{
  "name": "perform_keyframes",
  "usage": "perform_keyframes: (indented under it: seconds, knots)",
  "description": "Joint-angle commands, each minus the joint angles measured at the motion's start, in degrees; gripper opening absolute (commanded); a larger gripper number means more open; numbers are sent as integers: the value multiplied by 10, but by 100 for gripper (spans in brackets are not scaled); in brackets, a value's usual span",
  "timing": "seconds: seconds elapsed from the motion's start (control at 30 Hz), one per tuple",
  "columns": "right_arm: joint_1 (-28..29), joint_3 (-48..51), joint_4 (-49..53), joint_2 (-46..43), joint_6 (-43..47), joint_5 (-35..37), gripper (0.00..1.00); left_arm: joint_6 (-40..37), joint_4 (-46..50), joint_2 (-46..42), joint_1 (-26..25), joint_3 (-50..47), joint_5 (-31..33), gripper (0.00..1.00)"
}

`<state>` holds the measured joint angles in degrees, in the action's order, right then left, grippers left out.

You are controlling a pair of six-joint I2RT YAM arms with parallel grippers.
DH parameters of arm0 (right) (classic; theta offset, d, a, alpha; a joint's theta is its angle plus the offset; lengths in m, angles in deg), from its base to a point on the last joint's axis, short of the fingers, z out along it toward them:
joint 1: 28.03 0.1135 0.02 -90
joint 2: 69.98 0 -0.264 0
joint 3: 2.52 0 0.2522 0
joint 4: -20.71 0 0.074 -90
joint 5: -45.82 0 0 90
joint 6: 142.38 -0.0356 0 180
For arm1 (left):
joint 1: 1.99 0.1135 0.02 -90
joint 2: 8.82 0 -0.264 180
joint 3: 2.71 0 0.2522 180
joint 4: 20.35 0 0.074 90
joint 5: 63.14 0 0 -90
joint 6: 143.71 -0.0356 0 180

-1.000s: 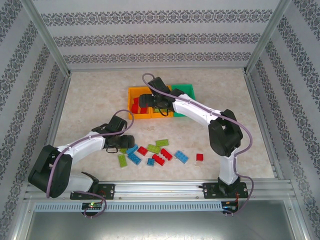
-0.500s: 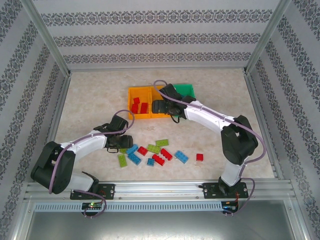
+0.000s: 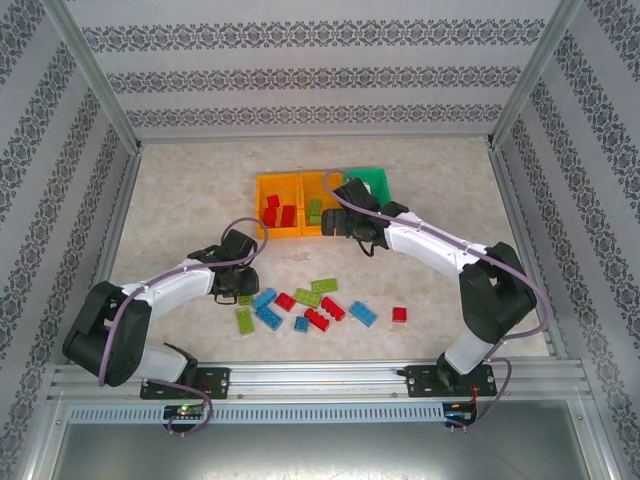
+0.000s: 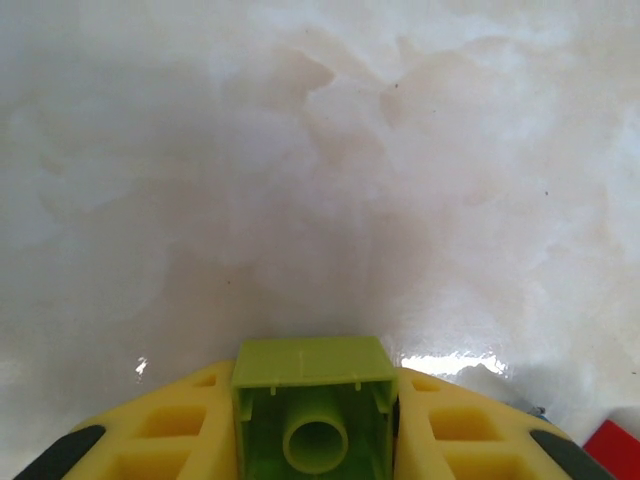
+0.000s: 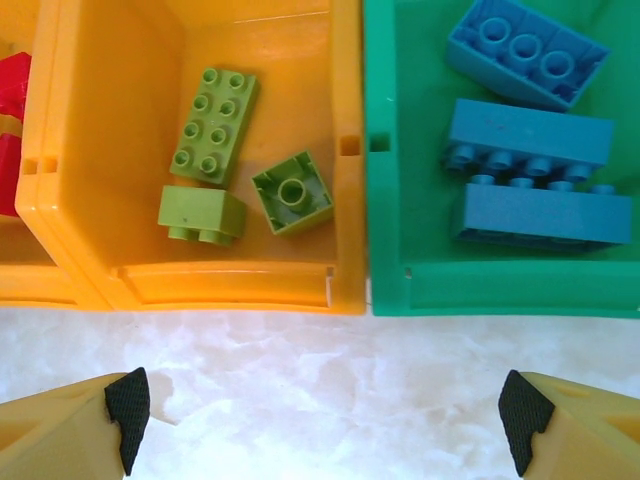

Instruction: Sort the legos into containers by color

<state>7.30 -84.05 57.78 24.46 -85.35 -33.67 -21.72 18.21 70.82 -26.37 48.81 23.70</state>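
Next, I release the lime green lego from my left gripper in the middle orange bin's back half point(image 3: 332, 217), towards the green bin.
My left gripper point(image 4: 313, 430) is shut on a lime green lego point(image 4: 310, 360), hollow underside facing the camera, low over the table; from above it sits at the left end of the loose pile point(image 3: 243, 292). My right gripper point(image 5: 323, 420) stands open with nothing in it, just in front of the containers point(image 3: 345, 228). The middle orange bin point(image 5: 250, 285) holds three green legos point(image 5: 213, 125). The green bin point(image 5: 500, 290) holds three blue legos point(image 5: 528, 135). The left orange bin point(image 3: 262, 205) holds red legos point(image 3: 278, 212).
Loose legos lie between the arms: blue point(image 3: 265, 300), green point(image 3: 244, 320), red point(image 3: 332, 308), another blue point(image 3: 363, 313), and a lone red one point(image 3: 399, 315) at the right. Metal frame rails and patterned walls enclose the table.
My left gripper has shut on the green lego at the pile's left end. The right gripper has drawn back from over the bins toward the near right, still open.
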Motion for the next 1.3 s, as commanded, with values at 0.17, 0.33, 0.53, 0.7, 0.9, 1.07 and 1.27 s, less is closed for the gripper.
perform_keyframes:
  seconds: [0.17,0.33,0.53,0.7,0.9,1.07,1.27]
  knots:
    - [-15,94,-5,-96,3,68,94,-11,53,5,-6,61,26,26]
    - [-16,165,-4,-142,-5,90,95,-31,60,19,-7,144,5,26]
    - [-17,246,-13,-184,-34,88,96,-54,53,82,-11,277,-52,26]
    - [-16,302,-25,-215,-59,80,97,-72,56,159,-25,390,-70,26]
    - [-11,344,-25,-247,-80,85,97,-86,69,264,-40,514,-94,25]
    - [-3,374,-33,-271,-99,82,97,-93,97,356,-48,615,-102,25]
    - [40,374,-38,-285,-68,79,96,-89,128,437,-50,710,-71,26]
